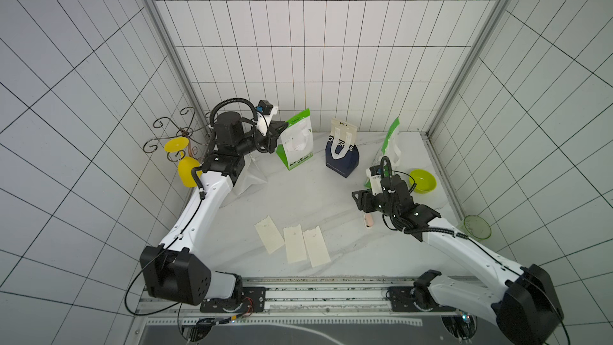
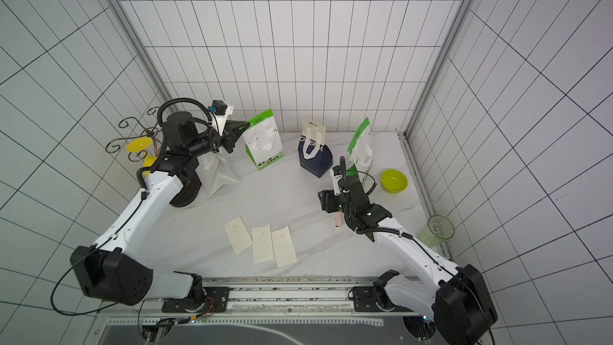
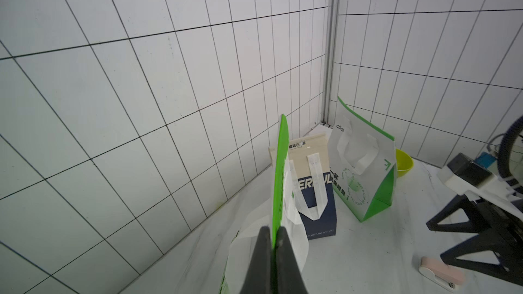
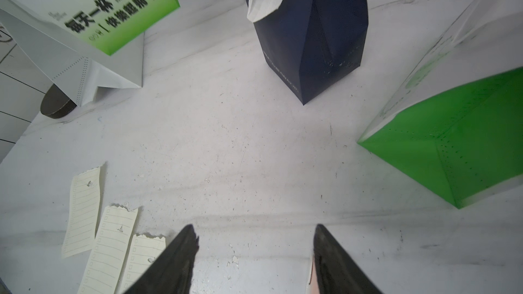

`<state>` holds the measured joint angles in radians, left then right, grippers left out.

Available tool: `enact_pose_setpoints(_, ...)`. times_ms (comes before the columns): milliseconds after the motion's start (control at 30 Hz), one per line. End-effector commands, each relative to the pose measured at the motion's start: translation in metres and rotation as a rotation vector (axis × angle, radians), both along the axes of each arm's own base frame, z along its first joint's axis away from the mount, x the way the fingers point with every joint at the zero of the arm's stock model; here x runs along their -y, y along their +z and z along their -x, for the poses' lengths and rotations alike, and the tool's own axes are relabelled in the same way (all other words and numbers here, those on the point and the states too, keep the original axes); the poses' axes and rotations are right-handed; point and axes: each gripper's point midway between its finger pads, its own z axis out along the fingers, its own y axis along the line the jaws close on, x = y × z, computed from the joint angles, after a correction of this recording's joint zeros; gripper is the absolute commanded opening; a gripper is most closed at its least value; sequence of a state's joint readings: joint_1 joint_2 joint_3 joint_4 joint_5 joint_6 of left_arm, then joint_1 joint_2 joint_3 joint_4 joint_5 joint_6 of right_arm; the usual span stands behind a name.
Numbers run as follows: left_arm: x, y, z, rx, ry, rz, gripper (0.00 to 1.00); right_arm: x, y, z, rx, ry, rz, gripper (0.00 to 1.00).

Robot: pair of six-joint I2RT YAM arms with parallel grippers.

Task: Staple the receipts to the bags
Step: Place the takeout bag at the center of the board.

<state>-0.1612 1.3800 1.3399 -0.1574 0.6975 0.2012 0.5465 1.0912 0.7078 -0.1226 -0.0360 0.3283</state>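
Observation:
Next, my left gripper lets go of the white-and-green bag on the bare table (image 1: 318,198) between the navy bag and the receipts.
My left gripper (image 3: 274,229) is shut on the green top edge of a white-and-green bag (image 1: 297,142) held up in the air at the back left; in a top view its tip (image 1: 284,125) meets that edge. A navy bag (image 1: 342,157) with white handles stands beside it, with a cream sheet (image 3: 308,148) at its top. Another white-and-green bag (image 1: 391,144) stands further right. A plain white bag (image 1: 249,177) sits under my left arm. Three receipts (image 1: 294,243) lie flat side by side at the front. My right gripper (image 4: 254,230) hangs open over bare table, with the pink stapler (image 1: 368,222) beside one finger.
A green bowl (image 1: 422,180) sits at the right near the wall. A clear green cup (image 1: 477,227) stands at the table's right edge. A wire stand with yellow dishes (image 1: 175,146) fills the back left corner. Tiled walls close in three sides.

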Motion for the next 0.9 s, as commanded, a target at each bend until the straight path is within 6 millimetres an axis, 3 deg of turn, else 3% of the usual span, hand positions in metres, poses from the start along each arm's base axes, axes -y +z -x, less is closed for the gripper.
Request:
enact_pose_setpoints(0,0.028,-0.024,0.027,-0.038,-0.179,0.0,0.0,-0.004,0.029,0.001,0.056,0.0,-0.061,0.66)
enact_pose_setpoints(267,0.079,-0.083,0.044,-0.108,-0.302,-0.045,0.0,-0.003,0.025,0.015,0.047,0.016,-0.074,0.66)
enact_pose_setpoints(433,0.083,-0.103,0.041,-0.127,-0.322,-0.043,0.0,-0.002,0.021,0.02,0.044,0.019,-0.074,0.66)
enact_pose_setpoints(700,0.082,-0.118,0.03,-0.155,-0.277,-0.048,0.0,-0.005,0.022,0.025,0.039,0.037,-0.07,0.66)
enact_pose_setpoints(733,0.081,-0.119,0.029,-0.167,-0.267,-0.05,0.05,-0.006,0.021,0.027,0.034,0.042,-0.067,0.66)
enact_pose_setpoints(800,0.08,-0.117,0.029,-0.178,-0.259,-0.058,0.31,-0.006,0.019,0.029,0.023,0.049,-0.064,0.66)
enact_pose_setpoints(867,0.078,-0.112,0.028,-0.179,-0.238,-0.049,0.45,-0.009,0.016,0.032,0.007,0.06,-0.063,0.66)
